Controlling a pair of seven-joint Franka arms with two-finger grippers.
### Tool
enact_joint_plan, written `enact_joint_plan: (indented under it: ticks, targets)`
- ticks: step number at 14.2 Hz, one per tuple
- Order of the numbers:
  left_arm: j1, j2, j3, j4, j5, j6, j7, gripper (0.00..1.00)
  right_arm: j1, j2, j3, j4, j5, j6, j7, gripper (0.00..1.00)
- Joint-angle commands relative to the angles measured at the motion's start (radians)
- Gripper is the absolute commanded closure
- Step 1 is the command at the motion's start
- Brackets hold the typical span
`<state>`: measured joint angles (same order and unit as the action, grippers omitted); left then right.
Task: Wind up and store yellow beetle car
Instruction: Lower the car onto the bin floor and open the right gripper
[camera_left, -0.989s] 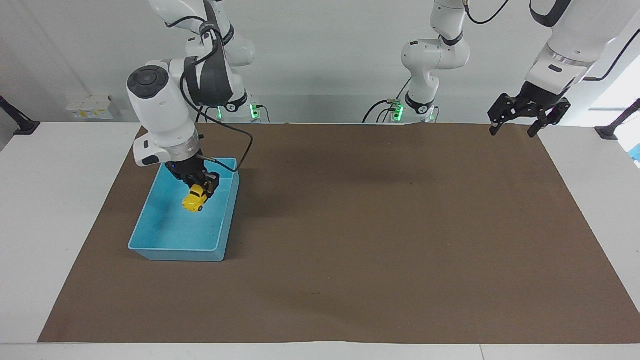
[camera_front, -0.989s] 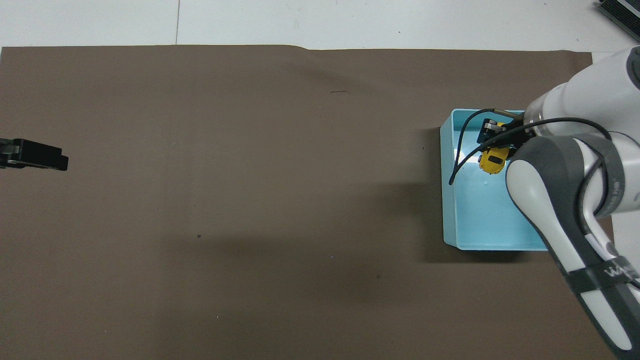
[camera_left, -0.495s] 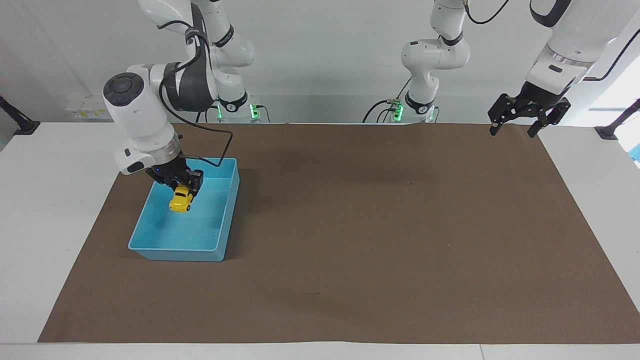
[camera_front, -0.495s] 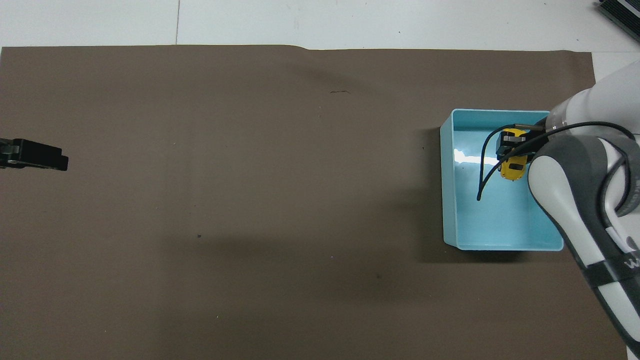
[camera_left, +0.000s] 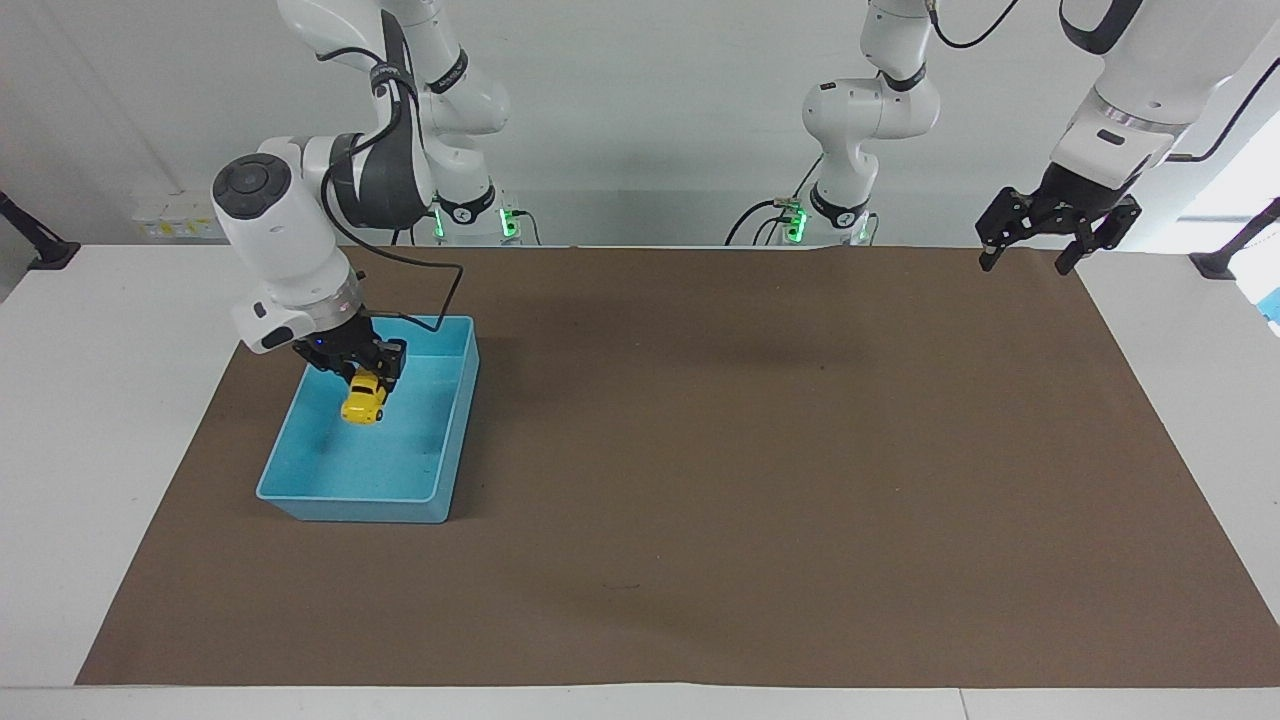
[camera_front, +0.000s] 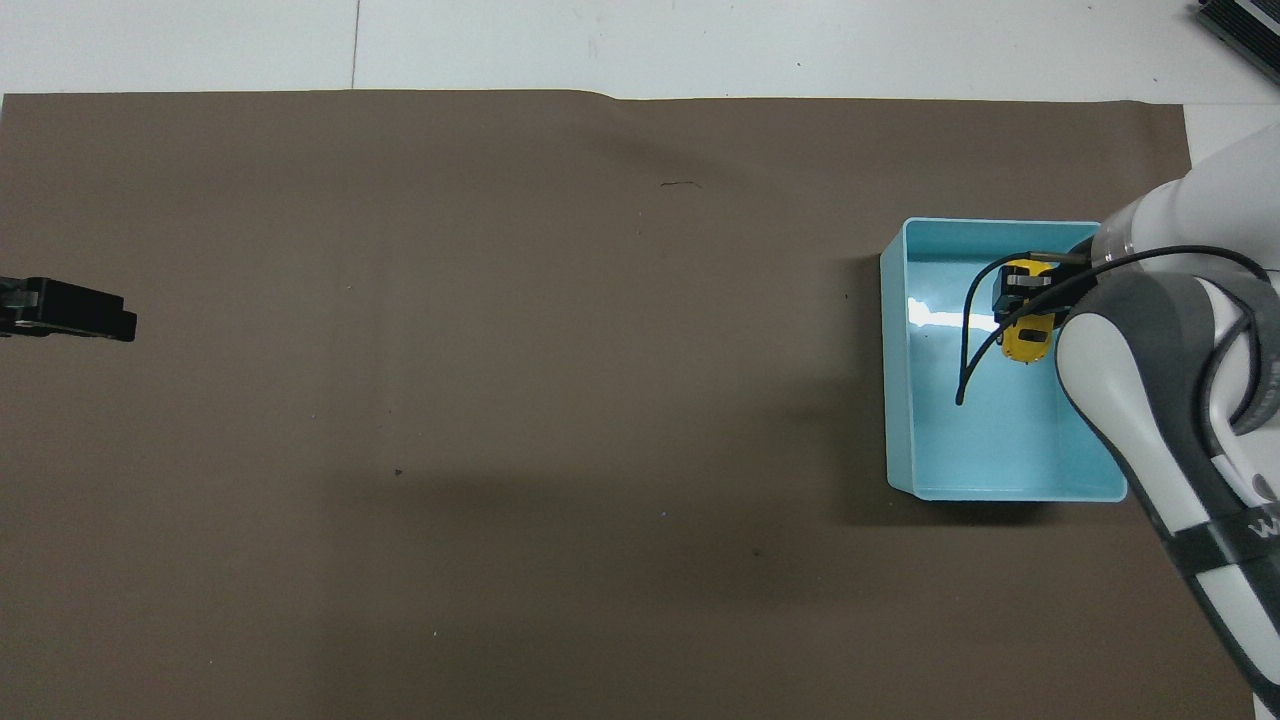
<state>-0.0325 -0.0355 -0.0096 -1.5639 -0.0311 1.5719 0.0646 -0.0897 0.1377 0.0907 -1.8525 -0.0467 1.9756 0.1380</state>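
The robot's right gripper will release the yellow beetle car, now hanging above the blue bin's open top, on the blue bin's bottom beside the bright glare (camera_front: 973, 377).
The tiny yellow beetle car (camera_left: 364, 401) hangs tilted in my right gripper (camera_left: 368, 380), which is shut on it. The car is held above the open top of the blue bin (camera_left: 300, 492), over the part of the bin farther from the robots; it does not touch the bin's floor. In the overhead view the car (camera_front: 1027, 341) shows under the right gripper (camera_front: 1022, 300), within the bin's outline. My left gripper (camera_left: 1028, 252) is open and empty, waiting in the air over the mat's side edge at the left arm's end; it also shows in the overhead view (camera_front: 70, 310).
A brown mat (camera_left: 760, 450) covers most of the white table (camera_left: 100, 400). The bin stands on the mat at the right arm's end. A black cable (camera_front: 975, 340) from the right wrist loops over the bin.
My right gripper carried the car sideways over the bin, toward the right arm's end of the table, then nearly stopped. The left arm has not moved.
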Motion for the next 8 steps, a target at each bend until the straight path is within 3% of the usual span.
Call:
enact_joint_plan:
  ticks: [1,8]
  targets:
    - [0.011,-0.006,-0.007,0.007,0.013,-0.021,0.006,0.00,-0.030,-0.033,0.006,-0.099,0.013,0.089,-0.072,1.00]
    - [0.011,-0.006,-0.007,0.007,0.013,-0.021,0.006,0.00,-0.054,-0.027,0.006,-0.234,0.050,0.249,-0.087,1.00]
